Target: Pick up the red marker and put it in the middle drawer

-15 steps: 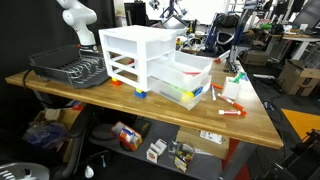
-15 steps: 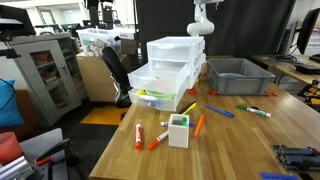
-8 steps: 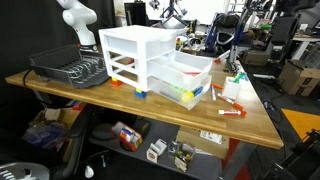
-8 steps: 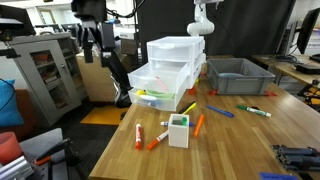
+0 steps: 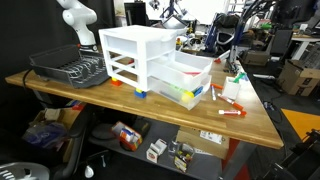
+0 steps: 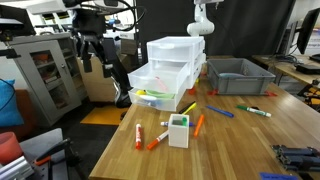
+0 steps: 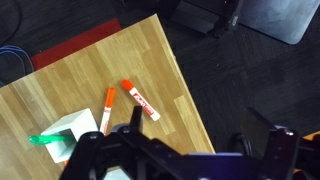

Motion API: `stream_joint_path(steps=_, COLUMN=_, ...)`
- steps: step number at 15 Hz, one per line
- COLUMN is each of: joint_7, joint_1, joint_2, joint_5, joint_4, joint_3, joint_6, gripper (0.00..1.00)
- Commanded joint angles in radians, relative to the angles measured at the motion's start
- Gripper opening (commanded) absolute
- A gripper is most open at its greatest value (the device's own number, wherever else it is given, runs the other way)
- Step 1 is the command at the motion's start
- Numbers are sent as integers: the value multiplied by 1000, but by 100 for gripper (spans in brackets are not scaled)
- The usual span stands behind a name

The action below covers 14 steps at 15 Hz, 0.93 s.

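Note:
The middle of the red marker's body (image 5: 233,113) (image 7: 143,105), beside the orange marker, is the next place my gripper should go to and close.
The red marker (image 7: 141,101) with a white label lies near the table's end corner; it also shows in both exterior views (image 5: 232,113) (image 6: 137,136). The white drawer unit (image 5: 140,50) (image 6: 175,60) has its middle drawer (image 5: 192,66) (image 6: 162,76) pulled out. My gripper (image 7: 205,125) is open and empty. It hangs high above the table's end, beyond the edge over the dark floor, in both exterior views (image 5: 284,42) (image 6: 97,50). The marker lies below and beside my left finger in the wrist view.
An orange marker (image 7: 106,110) and a white box (image 7: 65,135) holding a green marker lie next to the red one. The bottom drawer (image 5: 180,92) is open with coloured items inside. A dish rack (image 5: 70,68) stands at the far end. More markers (image 6: 220,112) lie mid-table.
One second ago only my gripper's fingers were in the exterior views, at the top edge. It came in above the table's end half a second ago and has moved down since.

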<state>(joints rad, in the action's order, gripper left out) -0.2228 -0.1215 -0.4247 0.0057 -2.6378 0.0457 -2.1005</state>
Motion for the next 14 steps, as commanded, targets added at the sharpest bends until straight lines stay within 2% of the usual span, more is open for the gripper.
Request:
stream_joint_path(steps=1, joint_7=-26, joint_1=-11, joint_2=-3, joint_5=-2, joint_4=-17, joint_3=-4, joint_6=-43, gripper=100)
stream_joint_path(steps=4, joint_7=-79, joint_1=-36, joint_2=10, joint_5=11, joint_4=-64, joint_3=-11, joint_6=-144, gripper=100)
stream_joint_path(steps=9, joint_7=-240, joint_1=-83, joint_2=102, joint_5=30, joint_4=-142, joint_3=-36, joint_6=-348, gripper=100)
stream_joint_path(steps=14, joint_7=-381, joint_1=-78, joint_2=311, joint_5=41, joint_4=-102, joint_3=-64, joint_6=-466, gripper=100)
